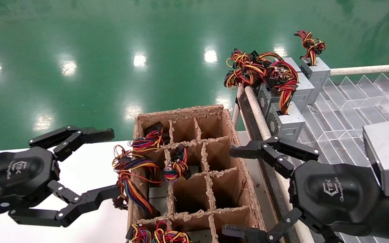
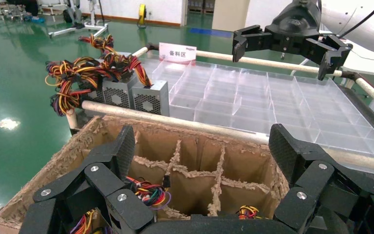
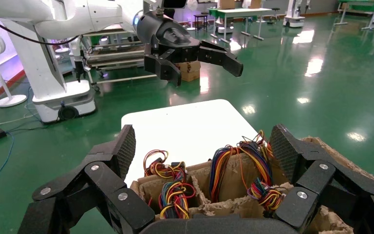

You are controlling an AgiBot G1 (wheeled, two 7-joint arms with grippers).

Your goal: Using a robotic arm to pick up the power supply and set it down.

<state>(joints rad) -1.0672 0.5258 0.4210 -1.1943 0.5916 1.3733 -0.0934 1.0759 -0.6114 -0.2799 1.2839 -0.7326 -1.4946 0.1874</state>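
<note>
Next, I close my right gripper on the wire bundle (image 1: pixel 176 164) (image 3: pixel 266 194) of the power supply in the middle column of the box, next to the wires draped over the box's side.
Several power supplies stand in the cells of a brown cardboard divider box (image 1: pixel 228 135); mostly their wire bundles (image 1: pixel 177 167) show, plus a bit of grey body (image 1: pixel 157 195). Four more power supplies (image 1: pixel 289 121) stand together on the clear tray's far-left corner, wires up. My left gripper (image 1: pixel 111 163) hangs open just left of the box, beside a loose bundle (image 1: pixel 130 175). My right gripper (image 1: pixel 228 191) hangs open over the box's right edge. Neither holds anything. From the wrists, the left gripper (image 2: pixel 204 151) looks across the cells and the right gripper (image 3: pixel 202 146) looks onto the bundles (image 3: pixel 175 190).
A clear compartment tray (image 1: pixel 346 101) lies to the right, framed by pale rails (image 1: pixel 258 114). The box sits on a white table (image 1: pixel 89 168); green floor lies beyond. A silver wrist block (image 1: pixel 388 155) rides on my right arm. A white label card (image 2: pixel 177 52) stands at the tray's far end.
</note>
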